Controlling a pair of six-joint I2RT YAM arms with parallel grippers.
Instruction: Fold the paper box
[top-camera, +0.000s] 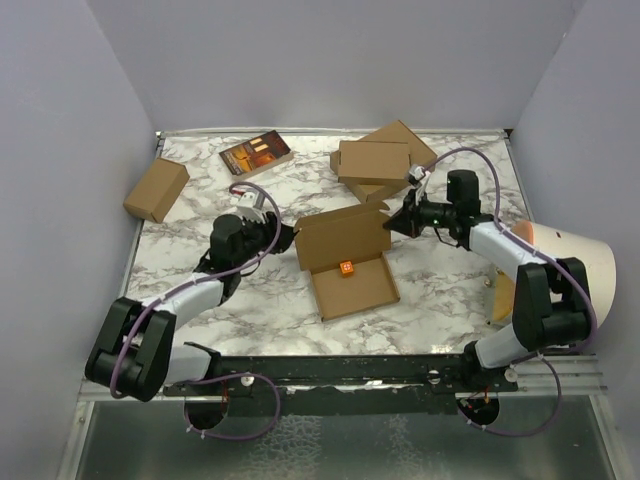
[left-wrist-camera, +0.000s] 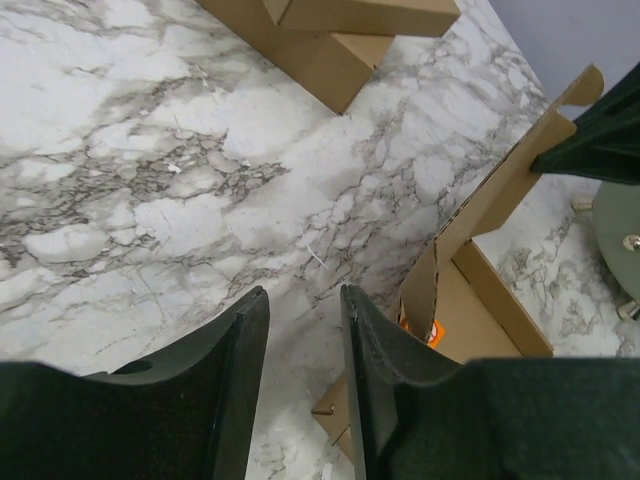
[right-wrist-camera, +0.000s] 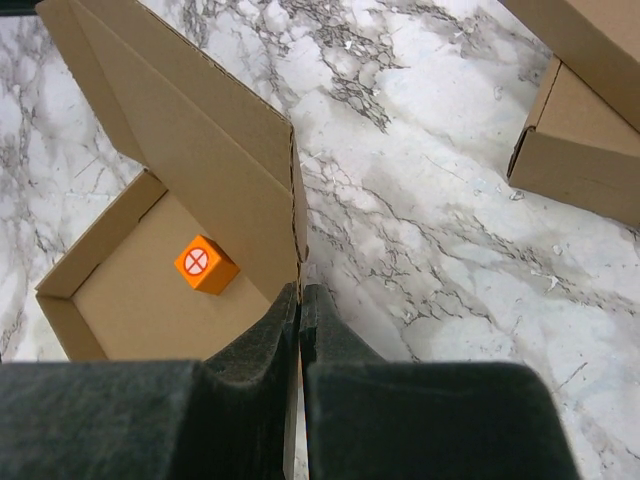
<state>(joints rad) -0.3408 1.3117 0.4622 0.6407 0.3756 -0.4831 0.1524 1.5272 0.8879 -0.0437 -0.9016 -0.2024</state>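
The loose end of the raised lid is outside my left gripper's open fingers, so my left gripper should pinch the box's side flap (left-wrist-camera: 420, 286) before both grippers lower the lid.
The paper box (top-camera: 358, 287) lies mid-table as a shallow brown tray, with its lid (top-camera: 338, 238) raised upright along the far side. A small orange cube (top-camera: 346, 268) sits inside the tray. My right gripper (top-camera: 392, 226) is shut on the lid's right edge; in the right wrist view the fingertips (right-wrist-camera: 300, 292) pinch the cardboard lid (right-wrist-camera: 200, 150) above the cube (right-wrist-camera: 205, 265). My left gripper (top-camera: 288, 238) hovers at the lid's left end. Its jaws (left-wrist-camera: 303, 292) are open over bare marble, just left of the box (left-wrist-camera: 480, 320), with nothing between them.
A stacked pair of ready-folded brown boxes (top-camera: 375, 160) sits behind the paper box, close to my right arm. A small thicker carton (top-camera: 156, 189) lies at the far left and a dark printed booklet (top-camera: 256, 155) at the back. Grey walls enclose the table.
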